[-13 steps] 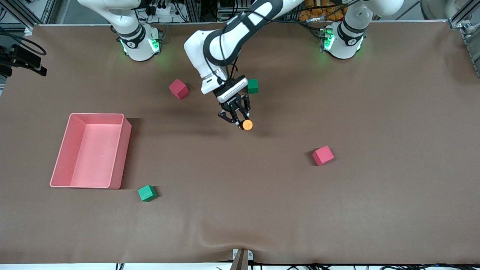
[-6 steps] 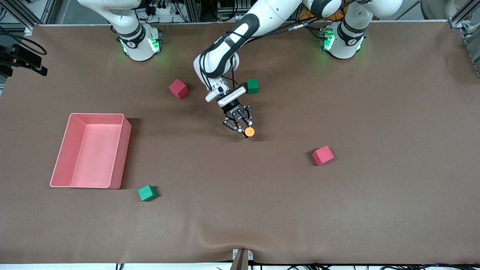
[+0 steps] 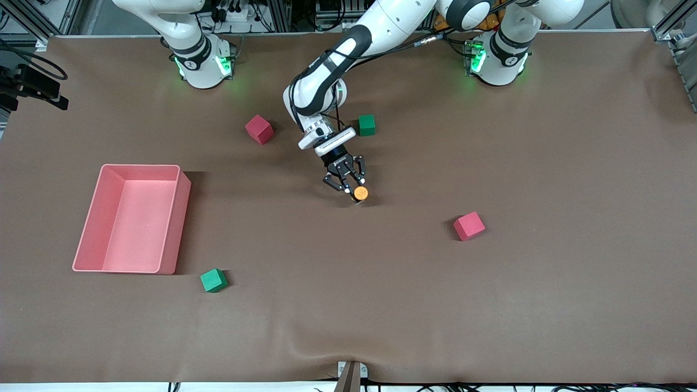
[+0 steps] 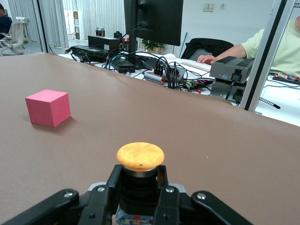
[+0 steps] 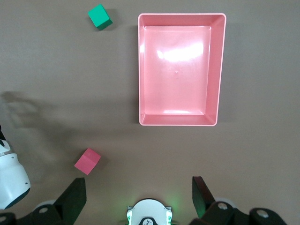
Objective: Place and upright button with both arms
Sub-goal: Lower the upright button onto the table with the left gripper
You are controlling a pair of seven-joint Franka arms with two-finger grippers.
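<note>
The button, now low over the table's middle, will be released by my left gripper upright on the table [image 3: 347,196] between the pink tray and the farther pink cube.
The button [image 3: 360,192] has a round orange cap on a short black body. My left gripper [image 3: 354,194] is shut on its body, low over the middle of the brown table. In the left wrist view the cap [image 4: 140,155] faces up above the two fingers [image 4: 166,197] that clamp the black body. I cannot tell whether the button touches the table. My right arm waits, and its hand shows at the far left edge of the front view. In the right wrist view the right gripper [image 5: 138,194] is open and empty, high over its own base.
A pink tray [image 3: 174,218] stands toward the right arm's end and also shows in the right wrist view [image 5: 220,70]. Pink cubes [image 3: 259,129] [image 3: 469,226] and green cubes [image 3: 367,124] [image 3: 213,280] lie scattered. One pink cube [image 4: 48,108] shows in the left wrist view.
My left gripper has come down toward the table with the button and shifted slightly nearer the front camera. The right arm has not moved.
</note>
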